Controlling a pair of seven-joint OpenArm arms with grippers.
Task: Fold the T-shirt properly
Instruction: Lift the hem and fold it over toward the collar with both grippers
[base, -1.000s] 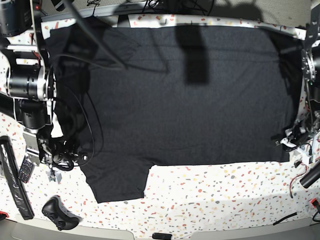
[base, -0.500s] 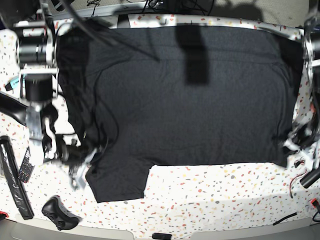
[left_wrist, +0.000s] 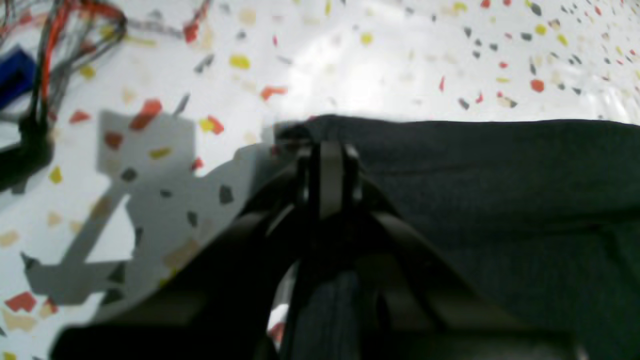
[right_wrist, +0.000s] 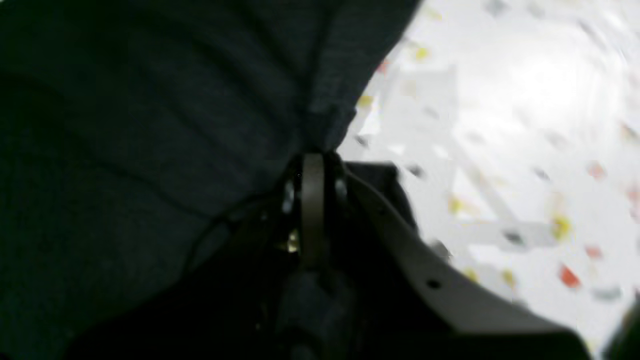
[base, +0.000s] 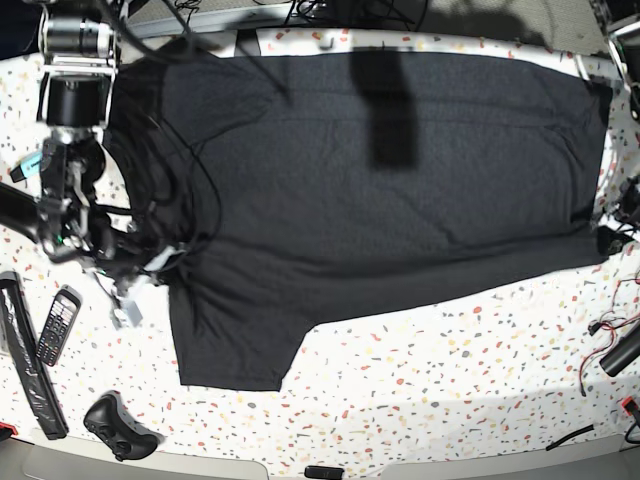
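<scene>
The robot's right gripper needs to release the black T-shirt's pinched edge on the table by the shirt's side (base: 108, 192) that faces the teal tool.
The black T-shirt (base: 380, 200) lies spread plain side up over the speckled table (base: 450, 400); no print shows. One sleeve (base: 235, 345) points toward the near edge. My right gripper (base: 162, 264), at the base view's left, is shut on the shirt's edge by that sleeve; the right wrist view shows the jaws (right_wrist: 312, 155) pinching bunched cloth (right_wrist: 150, 100). My left gripper (base: 605, 240), at the base view's right, is shut on the hem corner; the left wrist view shows the closed jaws (left_wrist: 325, 150) on the cloth's corner (left_wrist: 500, 200).
A phone (base: 58, 325), a long black bar (base: 25, 370) and a black controller (base: 120, 427) lie at the near left. Red and black cables (base: 610, 345) trail at the near right. A small black object (base: 323, 471) sits at the front edge.
Both grippers have moved toward the far side, each holding cloth. The near hem has been dragged back and now slants, higher on the right. The left side is bunched.
</scene>
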